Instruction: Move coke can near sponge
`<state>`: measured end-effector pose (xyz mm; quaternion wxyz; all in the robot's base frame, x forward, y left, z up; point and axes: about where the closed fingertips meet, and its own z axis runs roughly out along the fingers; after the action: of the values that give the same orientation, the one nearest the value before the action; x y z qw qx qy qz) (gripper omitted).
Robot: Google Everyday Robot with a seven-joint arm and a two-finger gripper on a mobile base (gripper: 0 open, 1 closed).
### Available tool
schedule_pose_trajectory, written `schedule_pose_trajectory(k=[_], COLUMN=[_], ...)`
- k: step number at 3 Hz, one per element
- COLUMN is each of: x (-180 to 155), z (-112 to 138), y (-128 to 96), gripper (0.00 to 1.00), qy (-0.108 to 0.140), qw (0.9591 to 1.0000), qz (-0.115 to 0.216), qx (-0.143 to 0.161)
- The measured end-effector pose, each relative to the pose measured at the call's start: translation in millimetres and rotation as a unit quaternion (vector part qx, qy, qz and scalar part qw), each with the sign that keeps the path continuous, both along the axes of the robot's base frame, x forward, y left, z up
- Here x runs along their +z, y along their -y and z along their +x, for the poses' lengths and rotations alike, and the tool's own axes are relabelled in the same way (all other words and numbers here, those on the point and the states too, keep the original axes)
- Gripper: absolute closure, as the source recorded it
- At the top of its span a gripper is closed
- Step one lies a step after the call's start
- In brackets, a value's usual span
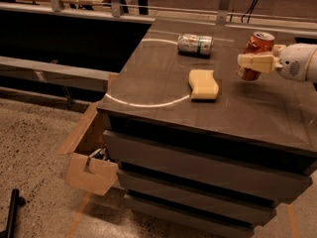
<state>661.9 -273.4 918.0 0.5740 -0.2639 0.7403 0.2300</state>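
My gripper is going to stand the red coke can, held just above the surface now, on the table [227, 88], close up against the edge of the yellow sponge that faces my arm.
The red coke can [259, 42] is at the right of the dark table top [247, 115], tilted and held just above the surface. My gripper [246, 61] reaches in from the right edge and is shut on the can, with a pale finger [256, 61] across its front. The pale yellow sponge [203, 84] lies flat on the table to the left of and a little nearer than the can, about a can's width away.
A silver-and-green can [195, 43] lies on its side at the back of the table, behind the sponge. A white arc is painted on the table top. An open cardboard box [91, 170] sits on the floor at the table's left front corner.
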Motion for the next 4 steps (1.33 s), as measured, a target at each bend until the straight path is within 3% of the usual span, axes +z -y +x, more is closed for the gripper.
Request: schedule_pose_trajectory(k=[2,4], x=[-18,-30], z=[-12,-15], y=[-42,-68], gripper=[1.00,1.00], qy=[0.008,0.024], qw=[0.9973,0.9942], qz=[-0.008,-0.012], qx=[0.072,0.104])
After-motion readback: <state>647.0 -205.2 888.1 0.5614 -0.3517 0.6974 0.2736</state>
